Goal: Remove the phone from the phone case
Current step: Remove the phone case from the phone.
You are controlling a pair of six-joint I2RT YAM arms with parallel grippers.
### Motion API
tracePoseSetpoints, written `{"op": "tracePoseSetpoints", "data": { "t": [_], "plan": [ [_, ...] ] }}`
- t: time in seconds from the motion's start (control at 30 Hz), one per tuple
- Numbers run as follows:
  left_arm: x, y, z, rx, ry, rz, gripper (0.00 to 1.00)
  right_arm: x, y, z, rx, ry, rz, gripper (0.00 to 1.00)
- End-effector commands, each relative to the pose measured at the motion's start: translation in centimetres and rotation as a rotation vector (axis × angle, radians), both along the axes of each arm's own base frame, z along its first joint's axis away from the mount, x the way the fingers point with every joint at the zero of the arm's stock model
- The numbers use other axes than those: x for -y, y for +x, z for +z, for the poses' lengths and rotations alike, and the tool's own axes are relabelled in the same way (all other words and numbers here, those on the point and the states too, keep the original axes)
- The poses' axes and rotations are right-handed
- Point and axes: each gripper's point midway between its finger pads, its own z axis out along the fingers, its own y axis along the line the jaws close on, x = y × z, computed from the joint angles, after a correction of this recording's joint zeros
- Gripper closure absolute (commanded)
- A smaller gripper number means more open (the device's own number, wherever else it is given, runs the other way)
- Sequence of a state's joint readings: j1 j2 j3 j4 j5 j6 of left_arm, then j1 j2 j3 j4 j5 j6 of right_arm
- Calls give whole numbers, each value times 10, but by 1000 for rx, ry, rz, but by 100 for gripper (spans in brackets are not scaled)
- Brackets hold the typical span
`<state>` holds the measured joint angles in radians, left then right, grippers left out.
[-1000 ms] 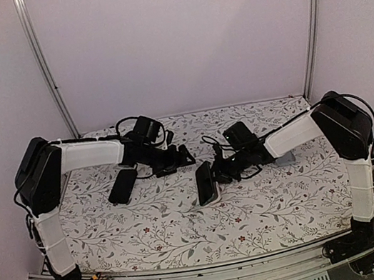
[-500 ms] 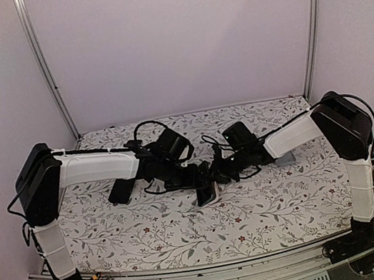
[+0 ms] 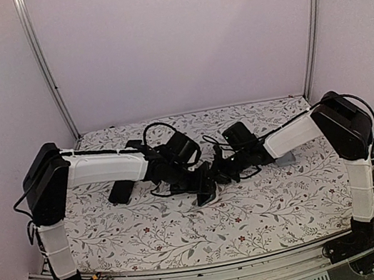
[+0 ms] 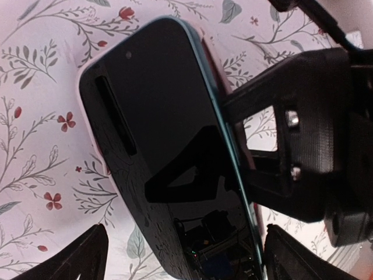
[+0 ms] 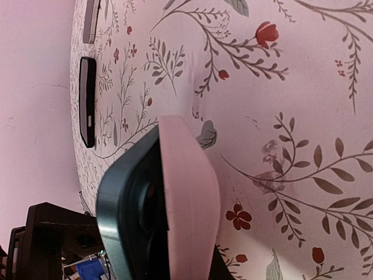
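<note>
I need to release the pale pink phone case from my right gripper on the floral cloth (image 3: 254,156) beside the grey slab.
The phone (image 4: 169,146) is black with a teal rim and sits in a pale pink phone case (image 5: 186,192). It stands tilted on its long edge at the middle of the table (image 3: 206,189). My right gripper (image 3: 218,174) is shut on the case's edge from the right; its black fingers (image 4: 280,140) show beside the phone. My left gripper (image 4: 186,259) is open, with one fingertip on each side of the phone's lower end and the screen facing its camera. In the top view the left gripper (image 3: 196,180) meets the phone from the left.
A second black phone (image 3: 119,191) lies flat on the floral cloth at the left, also seen as a black phone (image 5: 87,102) in the right wrist view. A grey slab (image 3: 286,159) lies behind the right forearm. Cables loop above both wrists.
My left arm has swung right from beside the spare black phone to the held phone, and its open jaws now straddle it. The right gripper has stayed shut in place.
</note>
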<state>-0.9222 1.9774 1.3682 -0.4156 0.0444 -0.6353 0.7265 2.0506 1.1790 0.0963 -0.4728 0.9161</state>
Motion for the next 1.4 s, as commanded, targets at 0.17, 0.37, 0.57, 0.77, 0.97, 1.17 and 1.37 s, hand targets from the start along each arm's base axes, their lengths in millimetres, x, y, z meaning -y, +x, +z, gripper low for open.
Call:
{"op": "tracePoseSetpoints", "data": {
  "t": [0.17, 0.37, 0.57, 0.77, 0.97, 1.17, 1.37],
  "plan": [
    [-13, 3, -14, 40, 142, 12, 13, -5, 10, 30, 71, 23, -15, 100],
    [-16, 5, -6, 70, 159, 17, 24, -2, 11, 31, 82, 5, -24, 100],
    [-16, 8, 0, 87, 163, 16, 41, 0, 11, 31, 83, -1, -27, 100],
    [-23, 10, 4, 111, 198, 22, 54, 1, 11, 32, 85, -5, -29, 100],
    [-29, 10, 2, 117, 222, 23, 66, 1, 10, 32, 86, -8, -29, 100],
    [-32, 13, 3, 130, 233, 32, 83, 2, 9, 33, 90, -13, -29, 100],
    [-35, 24, 20, 169, 220, 56, 100, 8, 11, 34, 115, -44, -40, 100]
  ]
}}
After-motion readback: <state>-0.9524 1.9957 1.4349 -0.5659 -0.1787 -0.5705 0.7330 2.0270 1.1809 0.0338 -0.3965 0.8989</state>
